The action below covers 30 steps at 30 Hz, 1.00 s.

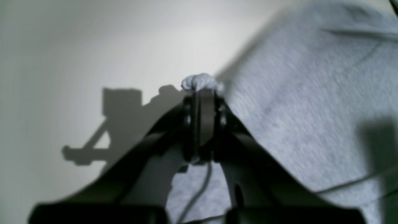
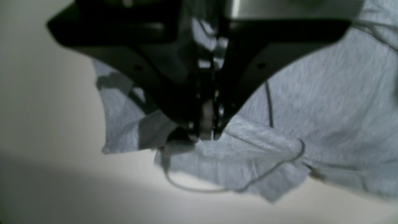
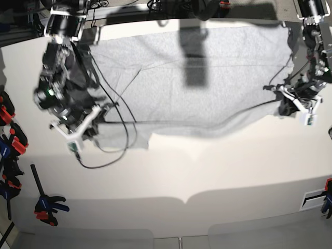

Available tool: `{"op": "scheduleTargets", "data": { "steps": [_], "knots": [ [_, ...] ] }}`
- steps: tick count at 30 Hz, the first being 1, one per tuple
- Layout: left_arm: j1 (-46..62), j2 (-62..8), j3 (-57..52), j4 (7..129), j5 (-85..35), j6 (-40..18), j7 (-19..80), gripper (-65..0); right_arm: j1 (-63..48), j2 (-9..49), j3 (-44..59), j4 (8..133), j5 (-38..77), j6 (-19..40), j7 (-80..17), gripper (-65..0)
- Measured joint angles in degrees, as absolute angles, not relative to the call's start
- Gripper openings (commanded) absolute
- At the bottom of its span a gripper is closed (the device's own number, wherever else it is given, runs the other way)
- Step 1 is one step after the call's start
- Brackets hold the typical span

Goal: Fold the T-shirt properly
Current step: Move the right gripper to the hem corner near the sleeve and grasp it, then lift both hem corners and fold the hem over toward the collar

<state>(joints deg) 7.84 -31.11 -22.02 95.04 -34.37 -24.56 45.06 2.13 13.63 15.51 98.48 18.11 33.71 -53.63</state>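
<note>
The T-shirt's far corner, now raised a little in my right gripper, will be let go by it on the shirt's near part [image 3: 81,71], close to its side edge.
The light grey T-shirt [image 3: 197,88] lies spread across the near half of the white table [image 3: 207,171], its far edge raised a little between the two arms. My left gripper [image 1: 202,90] is shut on a small bunch of the shirt's edge [image 1: 200,81], at the right in the base view [image 3: 277,94]. My right gripper [image 2: 203,135] is shut on the cloth at the shirt's other far corner [image 3: 101,115]. Dark shadow [image 2: 108,81] shows on the hanging fabric beside it.
A thin grey cable [image 2: 217,189] loops below the right gripper, and black cables [image 3: 122,116] trail over the shirt's left part. Orange and black clamps [image 3: 6,111] [image 3: 47,206] sit at the table's left edge. The table's far edge runs along the bottom of the base view.
</note>
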Motion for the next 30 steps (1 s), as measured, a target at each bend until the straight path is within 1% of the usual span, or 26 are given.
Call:
{"op": "scheduleTargets", "data": {
  "steps": [2, 6, 12, 16, 19, 23, 30],
  "knots": [
    [9.0, -31.1, -24.1, 96.7, -34.5, -24.6, 46.0, -65.0, 0.0, 13.6, 17.1, 102.3, 20.5, 34.8, -54.8, -65.0],
    [12.2, -31.1, -26.7, 98.4, -34.6, -24.6, 48.6, -65.0, -4.3, 13.5, 19.4, 108.6, 23.7, 35.0, -58.4, -65.0],
    [17.3, -31.1, -28.6, 98.5, -38.8, -24.6, 49.6, -65.0, -10.9, 13.5, 21.6, 115.1, 24.1, 35.0, -60.1, -65.0],
    [19.6, -31.1, -29.3, 98.5, -38.8, -24.5, 49.6, -65.0, -14.7, 13.5, 23.3, 116.9, 24.1, 35.0, -61.2, -65.0],
    [21.2, -31.1, -29.4, 98.8, -38.8, -24.6, 51.5, -65.0, -17.5, 13.5, 24.6, 117.6, 24.0, 35.0, -61.3, -65.0],
    [23.0, -30.9, -29.4, 99.7, -41.6, -24.6, 52.4, -65.0, -20.6, 13.5, 26.2, 118.2, 24.1, 35.0, -61.9, -65.0],
    [24.1, -27.4, -29.4, 99.9, -40.3, -24.6, 53.0, -65.0, -25.1, 13.3, 26.5, 118.2, 24.0, 35.0, -62.0, -65.0]
  ]
}}
